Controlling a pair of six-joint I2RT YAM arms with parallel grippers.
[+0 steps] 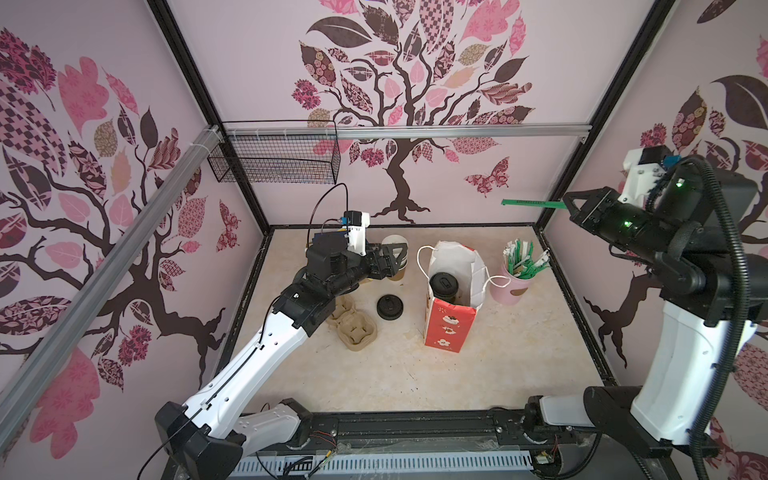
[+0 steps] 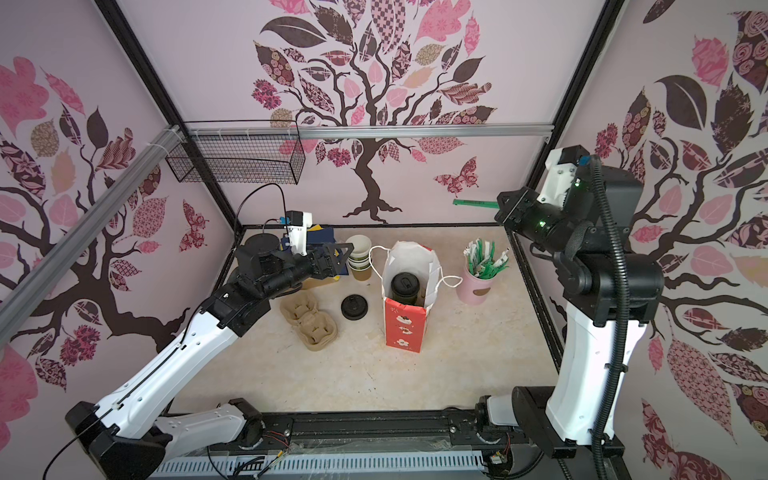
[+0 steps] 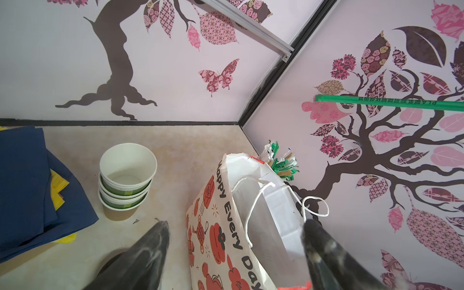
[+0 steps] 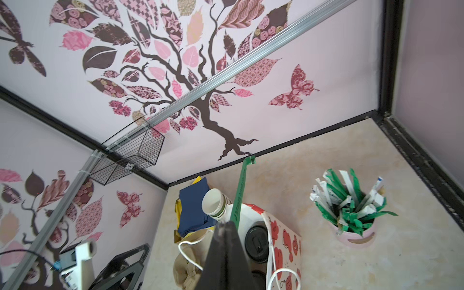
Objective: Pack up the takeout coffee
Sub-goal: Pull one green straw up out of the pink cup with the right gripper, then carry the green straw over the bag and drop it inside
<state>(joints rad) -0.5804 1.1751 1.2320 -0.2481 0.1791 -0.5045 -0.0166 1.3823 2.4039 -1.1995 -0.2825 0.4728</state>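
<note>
Next, my right gripper lets go of the green straw across the black sip lid inside the open red-and-white paper bag [image 1: 444, 289] [image 4: 257, 276].
A takeout coffee cup with a black sip lid [image 1: 444, 284] [image 2: 405, 284] [image 4: 256, 247] stands inside the open red-and-white paper bag [image 1: 446, 328] [image 2: 405, 328] [image 3: 226, 226]; its green wall is hidden by the bag. My left gripper [image 1: 400, 262] [image 2: 348, 258] [image 3: 236, 223] hangs open and empty, left of the bag, in front of a stack of lidless cups [image 1: 394, 243] [image 3: 126, 175]. My right gripper [image 1: 566, 203] [image 2: 498, 203] [image 4: 224, 223] is raised high near the right wall, shut on a green straw [image 1: 532, 203] [image 3: 389, 101] [image 4: 242, 185] that points left above the bag.
A loose black lid [image 1: 390, 306] and pulp cup carriers [image 1: 355, 332] lie left of the bag. A pink holder of wrapped straws [image 1: 513, 291] [image 4: 351, 200] stands to its right. Blue and yellow napkins [image 3: 22, 188] lie at the back left. A wire basket [image 1: 274, 158] hangs on the back rail.
</note>
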